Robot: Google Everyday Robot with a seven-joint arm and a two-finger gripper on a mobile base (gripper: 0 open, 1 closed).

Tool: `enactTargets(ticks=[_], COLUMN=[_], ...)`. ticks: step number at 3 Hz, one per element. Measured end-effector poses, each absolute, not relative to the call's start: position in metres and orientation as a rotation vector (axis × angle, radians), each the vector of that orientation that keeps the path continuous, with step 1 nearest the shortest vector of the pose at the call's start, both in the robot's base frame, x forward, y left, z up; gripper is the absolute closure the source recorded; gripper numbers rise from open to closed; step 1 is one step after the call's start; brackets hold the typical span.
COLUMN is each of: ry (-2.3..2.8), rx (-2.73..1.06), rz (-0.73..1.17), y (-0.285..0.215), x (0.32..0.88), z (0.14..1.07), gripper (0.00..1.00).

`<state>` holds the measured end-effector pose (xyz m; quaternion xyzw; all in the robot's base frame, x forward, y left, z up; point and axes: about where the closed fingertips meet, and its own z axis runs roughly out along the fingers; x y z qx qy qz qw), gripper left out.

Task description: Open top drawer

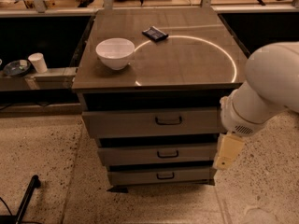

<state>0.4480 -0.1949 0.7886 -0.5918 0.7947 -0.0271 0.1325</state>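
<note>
The gripper will close on the top drawer's upper edge [203, 111], between that drawer's loop handle and the end nearest the robot's arm.
The top drawer [135, 123] is the widest grey drawer of three in the cabinet. It has a flat front and a small dark loop handle [168, 121] at its middle, with a dark gap above it under the cabinet top. My white arm [266, 92] comes in from the right. My gripper [227, 151], cream-coloured, hangs at the cabinet's right front corner. It is level with the middle drawer, to the right of and below the top drawer's handle. It holds nothing that I can see.
Two narrower drawers [140, 156] sit below. A white bowl [115, 52] and a dark packet [155, 33] lie on the cabinet top [196, 64]. A white cup [37, 62] and a dish [16, 67] stand on a low shelf at left. A black pole [25, 197] lies on the speckled floor.
</note>
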Motion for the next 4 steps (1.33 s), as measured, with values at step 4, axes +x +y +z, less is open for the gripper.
enactTargets(ticks=[4], ry=[2.144], rx=[-1.844], rz=[0.000], y=[-0.176], x=[0.535], z=[0.695], gripper=[0.00])
